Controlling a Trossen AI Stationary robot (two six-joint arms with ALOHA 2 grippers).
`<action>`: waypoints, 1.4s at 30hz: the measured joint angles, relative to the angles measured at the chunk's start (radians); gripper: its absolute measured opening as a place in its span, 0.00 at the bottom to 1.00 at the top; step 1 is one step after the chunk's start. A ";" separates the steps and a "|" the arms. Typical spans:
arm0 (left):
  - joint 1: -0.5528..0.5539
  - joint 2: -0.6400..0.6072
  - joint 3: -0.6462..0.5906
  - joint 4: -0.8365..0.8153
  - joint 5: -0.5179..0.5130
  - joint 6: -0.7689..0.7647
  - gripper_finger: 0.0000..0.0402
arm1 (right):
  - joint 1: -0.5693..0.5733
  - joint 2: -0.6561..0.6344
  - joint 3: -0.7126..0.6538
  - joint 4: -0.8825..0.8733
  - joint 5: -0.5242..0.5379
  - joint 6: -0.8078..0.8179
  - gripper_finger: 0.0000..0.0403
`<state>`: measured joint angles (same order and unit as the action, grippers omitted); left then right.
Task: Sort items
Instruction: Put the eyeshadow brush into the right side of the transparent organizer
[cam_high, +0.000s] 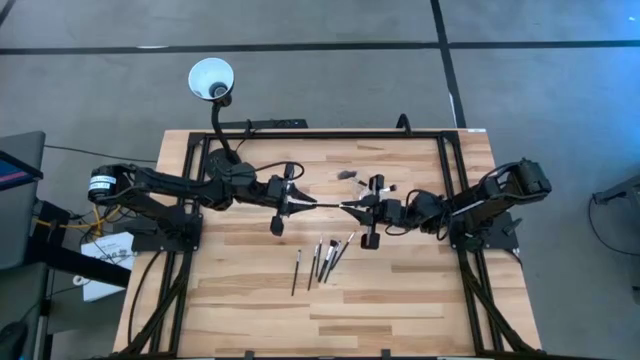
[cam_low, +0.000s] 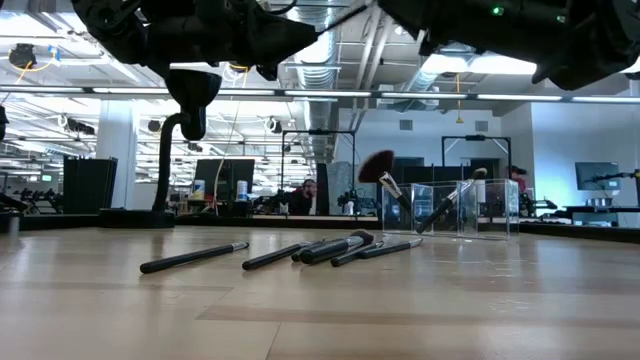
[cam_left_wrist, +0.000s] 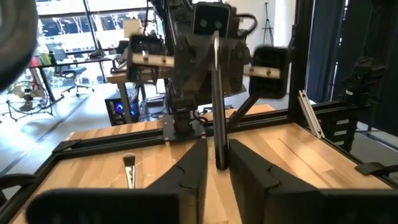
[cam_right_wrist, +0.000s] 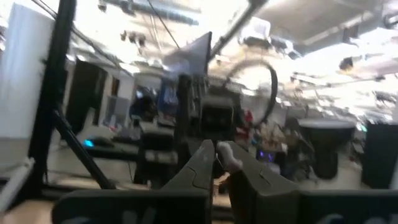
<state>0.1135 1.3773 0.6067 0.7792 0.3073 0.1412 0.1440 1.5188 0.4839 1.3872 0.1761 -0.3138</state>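
Next, I let go of the slim makeup brush, now hanging level above the table's middle, with my right gripper in the clear holder's end compartment (cam_high: 377, 203), farthest from the fan brush.
One slim makeup brush (cam_high: 325, 205) hangs level in the air between my two grippers, above the middle of the table. My left gripper (cam_high: 298, 203) is open around its dark handle end. My right gripper (cam_high: 358, 208) faces it from the right, shut on the other, pale end. Several more brushes (cam_high: 322, 260) lie flat on the wood nearer the front edge, also seen in the low view (cam_low: 300, 250). A small clear holder (cam_low: 450, 210) stands behind them with a fan brush (cam_low: 378, 165) and another brush leaning in it. My left gripper (cam_left_wrist: 217, 167) has the dark handle (cam_left_wrist: 219, 146)'s free end loose between its two parted fingers, coming level from the table's left, along the brush. The brush is lifted clear and runs straight toward the other gripper. My right gripper (cam_right_wrist: 224, 163) has the brush's pale end (cam_right_wrist: 227, 155) between its two fingers, coming level from the table's right. How far in that end reaches is hidden by the fingers.
A black gooseneck lamp with a white shade (cam_high: 210, 80) stands at the far left corner. A black frame (cam_high: 320, 133) rims the table. One brush (cam_left_wrist: 129, 169) lies alone on the wood. Bare wood (cam_high: 400, 300) stretches along the near side.
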 joint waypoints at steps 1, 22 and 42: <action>0.001 0.000 0.000 0.003 -0.003 0.000 0.18 | 0.000 0.000 0.000 -0.019 0.026 0.001 0.02; 0.001 0.000 0.000 -0.023 -0.079 -0.019 0.37 | 0.096 -0.638 0.099 -1.554 0.661 0.739 0.05; 0.001 0.000 0.000 -0.023 -0.079 -0.016 0.37 | -0.041 -0.576 0.112 -2.081 0.377 1.181 0.06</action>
<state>0.1143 1.3777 0.6067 0.7559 0.2279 0.1253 0.1035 0.9431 0.5957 -0.6935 0.5535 0.8669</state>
